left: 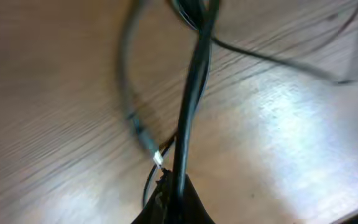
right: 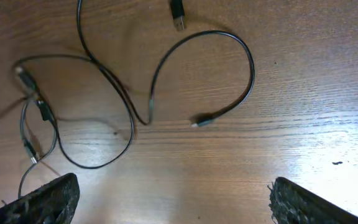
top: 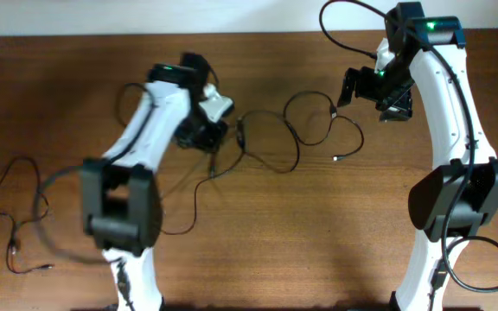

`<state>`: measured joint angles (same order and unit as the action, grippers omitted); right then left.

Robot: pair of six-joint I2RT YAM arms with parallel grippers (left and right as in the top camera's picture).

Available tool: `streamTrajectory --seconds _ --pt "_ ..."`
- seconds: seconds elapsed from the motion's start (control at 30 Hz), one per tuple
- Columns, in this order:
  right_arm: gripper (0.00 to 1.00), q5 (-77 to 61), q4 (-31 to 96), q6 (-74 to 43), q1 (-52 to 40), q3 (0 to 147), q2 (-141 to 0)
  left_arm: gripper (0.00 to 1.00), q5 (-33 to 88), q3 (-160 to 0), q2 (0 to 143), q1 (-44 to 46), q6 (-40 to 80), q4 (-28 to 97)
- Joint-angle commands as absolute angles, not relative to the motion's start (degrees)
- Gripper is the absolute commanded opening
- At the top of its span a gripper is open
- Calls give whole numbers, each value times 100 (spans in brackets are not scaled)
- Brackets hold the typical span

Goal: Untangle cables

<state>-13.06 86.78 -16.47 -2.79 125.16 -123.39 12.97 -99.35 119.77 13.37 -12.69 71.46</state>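
Note:
My left gripper is holding a cable that runs into crossed loops. It should take the loops near their crossing (top: 242, 145) and lift them to my right gripper.
Thin black cables (top: 296, 130) lie in loose loops at the table's middle, with small plug ends. My left gripper (top: 207, 138) is at the left end of these loops and is shut on a black cable (left: 191, 106), which runs up out of its jaws in the left wrist view. A plug end (left: 156, 155) lies just beside the jaws. My right gripper (top: 357, 86) hangs open and empty above the table, right of the loops. The right wrist view shows the cable loops (right: 166, 68) lying flat beyond its wide-spread fingers (right: 173, 202). Another thin cable (top: 20, 203) lies at the far left.
The wooden table (top: 318, 233) carries everything. A thin strand (top: 193, 207) trails from the left gripper toward the front. Thick black arm cables (top: 482, 259) loop by the right arm's base. The table's far edge meets a white wall (top: 145, 15).

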Motion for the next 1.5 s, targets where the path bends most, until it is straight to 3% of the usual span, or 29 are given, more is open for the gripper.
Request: streamTrajectory --seconds 0.0,0.17,0.27,0.37,0.63,0.73,1.07,1.17,1.27,1.33,1.47 --pt "99 -1236 8678 -1540 -272 12613 -12337 0 1236 -9933 12672 1879 -1380 6899" --pt "99 -1214 8680 -1522 -272 12613 -12337 9 1216 -9931 13137 2213 -1162 5922" --pt "99 -1214 8659 -1525 -272 12613 -12337 25 1216 -9896 13137 2213 -1164 5743" --pt "99 -1212 8654 -1522 -272 12613 -12337 27 1009 -9732 13133 2213 -1052 5599" --pt "99 -1131 8654 -1525 -272 12613 -12337 29 854 -11041 12984 2215 -972 6917" --pt "99 -1131 8656 -1525 -272 12613 -12337 39 545 -11198 13023 2209 -974 7081" --pt "99 -1131 8709 -1372 -272 12610 -12337 39 298 -9994 13061 2187 -974 5745" --pt "99 -1131 8715 -1372 -272 12606 -12337 34 298 -9924 13061 2187 -974 5505" --pt "99 -1131 8720 -1372 -272 12604 -12337 22 294 -9867 13067 2198 -974 5437" --pt "99 -1131 8722 -1372 -272 12604 -12337 0 296 -9778 13067 2198 -972 5433" --pt "99 -1131 8715 -1369 -272 12602 -12337 0 294 -10632 12960 2071 -972 6274"
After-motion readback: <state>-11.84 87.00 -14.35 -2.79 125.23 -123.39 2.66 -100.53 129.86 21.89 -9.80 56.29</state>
